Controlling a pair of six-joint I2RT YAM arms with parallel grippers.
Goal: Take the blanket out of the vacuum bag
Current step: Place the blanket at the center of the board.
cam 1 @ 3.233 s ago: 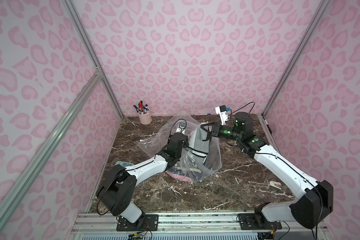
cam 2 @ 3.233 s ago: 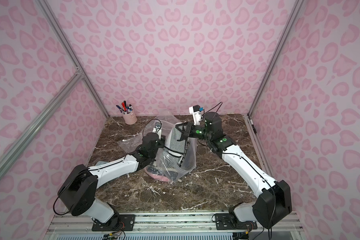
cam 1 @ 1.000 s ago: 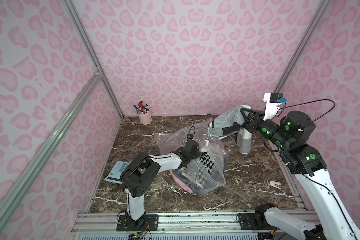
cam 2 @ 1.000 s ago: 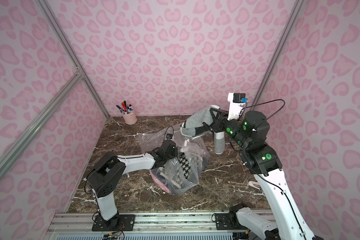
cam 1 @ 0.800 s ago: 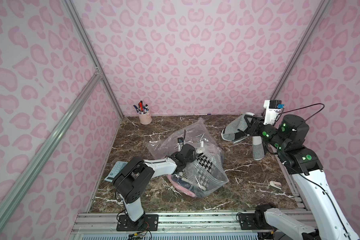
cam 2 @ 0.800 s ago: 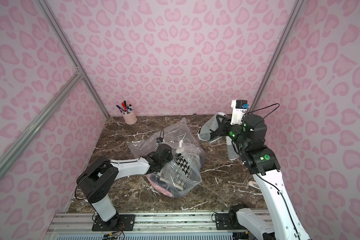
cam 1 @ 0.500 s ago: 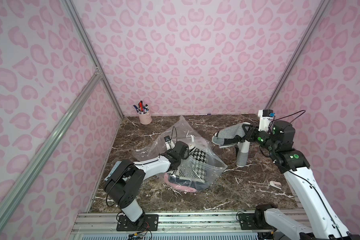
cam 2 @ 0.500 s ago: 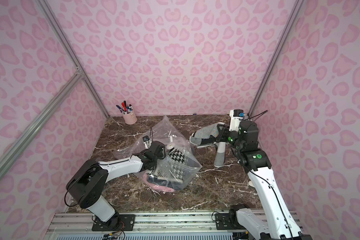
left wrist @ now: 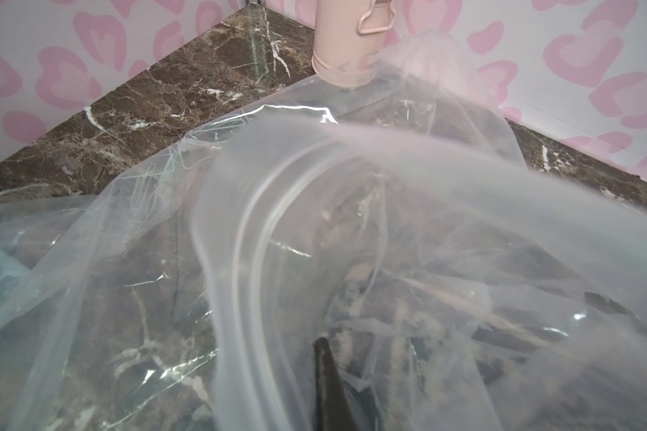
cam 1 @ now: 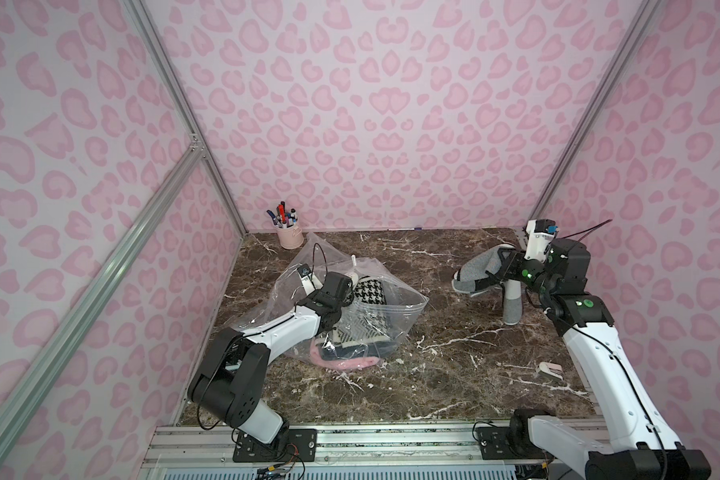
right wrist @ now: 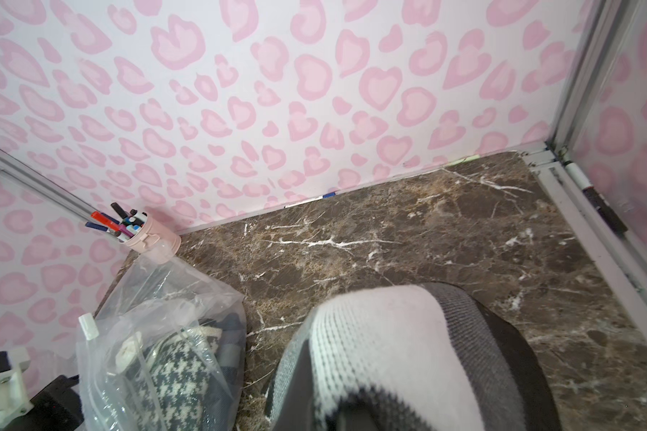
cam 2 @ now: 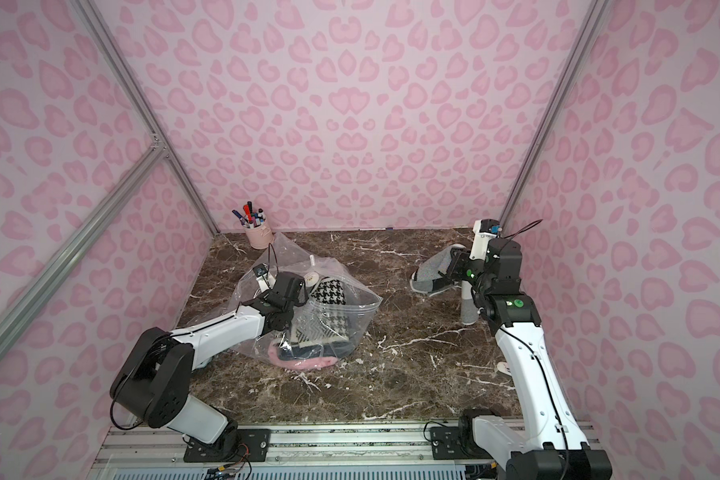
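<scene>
The grey knit blanket will leave my right gripper on the marble (cam 1: 461, 304), between the vacuum bag and the blanket's hanging end.
The clear, crinkly vacuum bag (cam 1: 395, 311) (cam 2: 350, 305) lies left of the table's middle with its mouth gaping. Houndstooth, dark and pink fabrics show inside it. My left gripper (cam 1: 341, 282) (cam 2: 292, 284) is at the bag's upper edge, shut on the plastic. In the left wrist view one dark finger (left wrist: 325, 373) shows under the film. The grey knit blanket (cam 1: 474, 270) (cam 2: 429, 270) (right wrist: 389, 336) is outside the bag at the back right. My right gripper (cam 1: 501, 268) (cam 2: 454, 266) is shut on it. One end of it hangs down to the table. The cloth hides the right fingers.
A pink cup of pens (cam 1: 289, 237) (cam 2: 258, 237) (right wrist: 150, 239) stands in the back left corner, just behind the bag. The bag's white slider clip (right wrist: 88, 326) sticks up from its edge. A small white and pink object (cam 1: 549, 370) lies near the front right. Walls enclose the marble table (cam 1: 433, 374).
My right gripper pulled the grey blanket out of the bag and carried it to the right. It has since come down, so one end touches the table. The bag has moved back and leftward.
</scene>
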